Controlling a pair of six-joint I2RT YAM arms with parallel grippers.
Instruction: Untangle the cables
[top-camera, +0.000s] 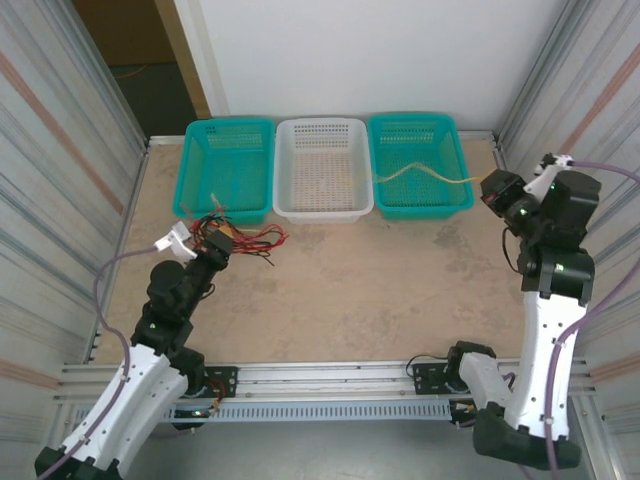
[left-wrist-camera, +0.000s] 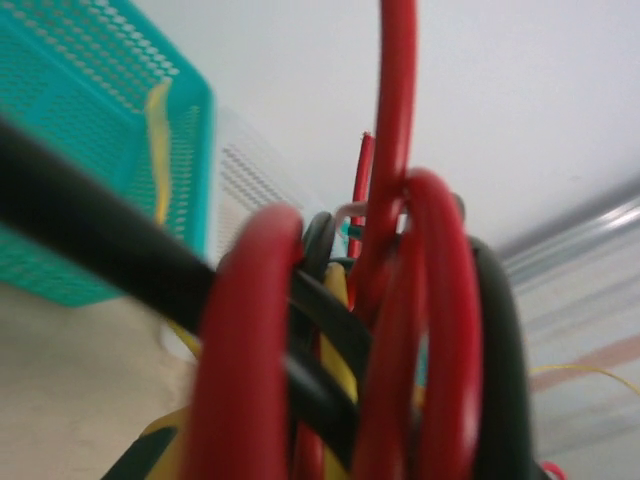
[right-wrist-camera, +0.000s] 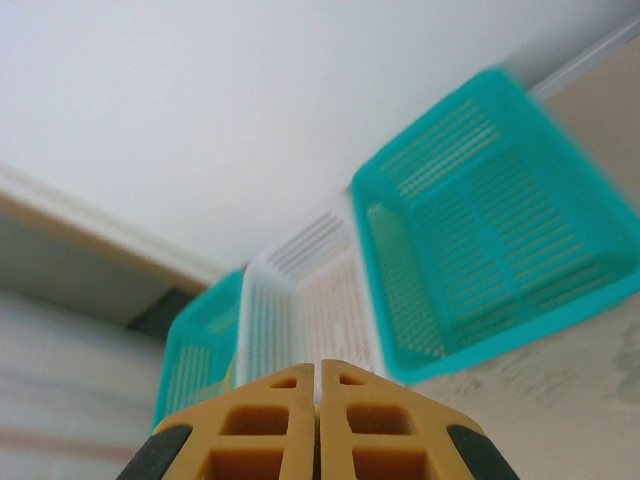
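Observation:
My left gripper needs to let go of the tangle of cables on the bare tabletop (top-camera: 321, 285) in front of the white basket.
A tangle of red, black and yellow cables (top-camera: 243, 238) lies at the front of the left teal basket (top-camera: 196, 150), and my left gripper (top-camera: 214, 246) is shut on it. In the left wrist view the red and black loops (left-wrist-camera: 400, 330) sit right against the lens and hide the fingers. A single yellow-tan cable (top-camera: 420, 170) runs in a wave from the white basket (top-camera: 285, 205) across the right teal basket (top-camera: 452, 205) and ends close to my right gripper (top-camera: 489, 192). That gripper (right-wrist-camera: 320, 368) is shut, with the end of the yellow-tan cable held between its pads.
Three baskets stand in a row against the back wall: teal (right-wrist-camera: 195, 350), white (right-wrist-camera: 300, 290), teal (right-wrist-camera: 500, 230). Corrugated walls close in both sides. Bare tabletop (top-camera: 380, 280) stretches between the arms. A rail (top-camera: 320, 375) runs along the near edge.

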